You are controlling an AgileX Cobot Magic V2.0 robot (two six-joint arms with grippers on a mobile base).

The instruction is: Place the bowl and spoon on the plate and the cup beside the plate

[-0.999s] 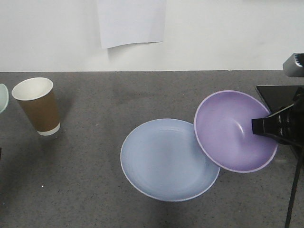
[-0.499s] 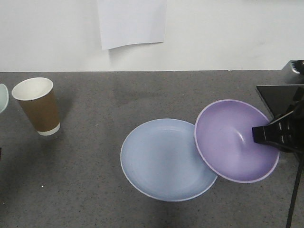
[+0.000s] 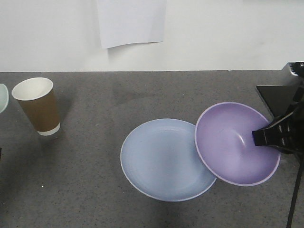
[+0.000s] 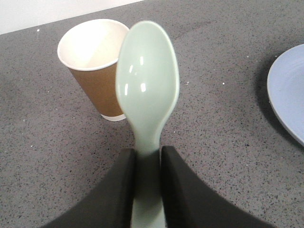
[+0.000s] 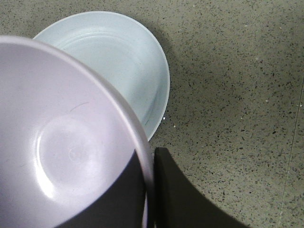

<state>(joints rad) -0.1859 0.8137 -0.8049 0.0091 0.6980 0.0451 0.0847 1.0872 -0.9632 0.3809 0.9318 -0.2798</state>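
My right gripper will let go of the lavender bowl around the middle of the pale blue plate (image 3: 175,150) (image 5: 102,72), a little toward the back wall.
My right gripper (image 3: 255,137) (image 5: 148,164) is shut on the rim of the lavender bowl (image 3: 232,142) (image 5: 61,137). It holds the bowl tilted over the right edge of the pale blue plate (image 3: 164,159) (image 5: 118,57). In the left wrist view my left gripper (image 4: 147,154) is shut on the handle of the mint-green spoon (image 4: 147,85), which points toward the brown paper cup (image 4: 97,71). The cup (image 3: 38,104) stands upright at the far left of the table. Only the spoon's tip (image 3: 2,97) shows in the front view, at the left edge.
A white sheet of paper (image 3: 132,21) hangs on the back wall. A black flat object (image 3: 275,95) lies at the table's right edge behind the right arm. Grey speckled tabletop (image 3: 95,180) surrounds the dishes.
The right gripper has lowered the bowl, moving it slightly down and to the right. Cup, plate and spoon tip stay where they were.
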